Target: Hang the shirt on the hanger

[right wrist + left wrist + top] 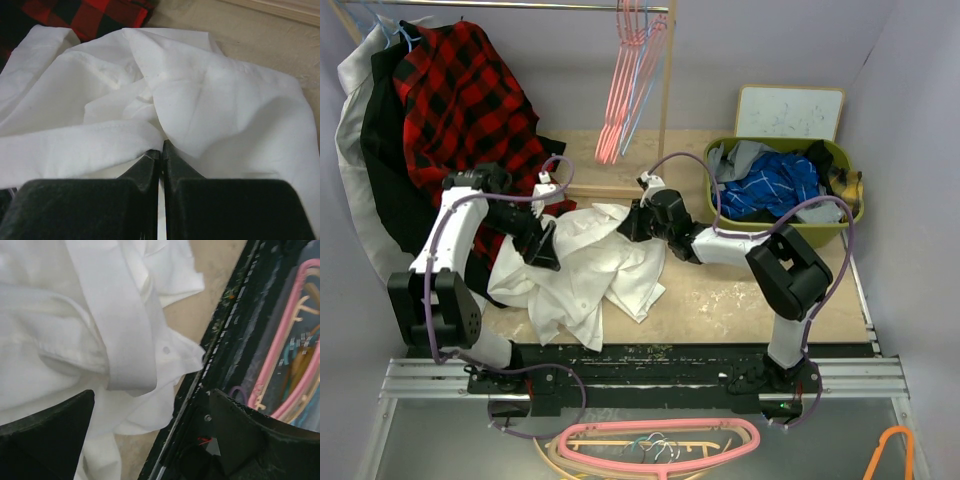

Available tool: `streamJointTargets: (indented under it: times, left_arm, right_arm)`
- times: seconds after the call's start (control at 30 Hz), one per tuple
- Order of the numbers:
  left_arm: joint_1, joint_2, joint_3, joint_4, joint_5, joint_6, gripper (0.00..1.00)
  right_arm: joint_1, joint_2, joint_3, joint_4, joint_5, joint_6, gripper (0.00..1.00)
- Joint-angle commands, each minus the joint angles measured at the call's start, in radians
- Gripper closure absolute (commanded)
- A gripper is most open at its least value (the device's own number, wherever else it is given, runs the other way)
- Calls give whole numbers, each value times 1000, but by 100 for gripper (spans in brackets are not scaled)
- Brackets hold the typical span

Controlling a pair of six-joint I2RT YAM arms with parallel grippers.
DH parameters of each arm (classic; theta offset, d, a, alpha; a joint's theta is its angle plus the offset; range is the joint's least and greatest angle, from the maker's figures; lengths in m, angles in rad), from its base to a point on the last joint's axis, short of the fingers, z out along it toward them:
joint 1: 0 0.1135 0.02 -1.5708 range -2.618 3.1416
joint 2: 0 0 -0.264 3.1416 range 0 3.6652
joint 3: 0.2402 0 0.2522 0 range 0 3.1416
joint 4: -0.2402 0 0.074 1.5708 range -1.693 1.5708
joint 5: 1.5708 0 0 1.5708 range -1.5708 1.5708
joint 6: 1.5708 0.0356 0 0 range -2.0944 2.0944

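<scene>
Only my right gripper holds the collar of the white shirt. My left gripper needs to take the collar's loose end (131, 375) before my right gripper gets the hanger.
The white shirt (588, 268) lies crumpled on the table, left of centre. My left gripper (546, 246) hovers over its left part, open, with the jaws wide apart; in the left wrist view (152, 396) the shirt's button placket (112, 325) lies just beyond them. My right gripper (630, 222) is at the shirt's upper right edge. In the right wrist view (161, 146) it is shut on a fold of the shirt (200, 100). A thin light-blue hanger (642, 100) hangs among pink ones on the rail at the back.
A red-and-black plaid shirt (460, 100) hangs at the back left. Pink hangers (620, 90) hang on the rail. A green basket (852, 215) with a blue checked garment (775, 180) stands at the right. A black rail (670, 360) runs along the near edge, with pink hangers (660, 440) below it.
</scene>
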Motion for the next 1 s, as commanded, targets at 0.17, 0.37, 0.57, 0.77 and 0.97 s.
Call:
streamJointTargets:
  times: [0.17, 0.37, 0.57, 0.77, 0.97]
  left_arm:
    - [6, 138, 303, -166, 92, -237, 1]
    - [186, -54, 396, 29, 9, -392, 1]
    - [191, -324, 185, 291, -206, -613, 20]
    - [-180, -339, 85, 233, -443, -566, 26]
    - [-341, -374, -53, 286, -536, -528, 27]
  right_arm:
    - [-8, -15, 53, 0, 34, 30, 100]
    - [-13, -22, 49, -8, 45, 21, 100]
    - [-16, -22, 49, -26, 33, 27, 100]
    - [-16, -54, 37, -51, 45, 26, 100]
    - [-15, -57, 27, -66, 47, 37, 100]
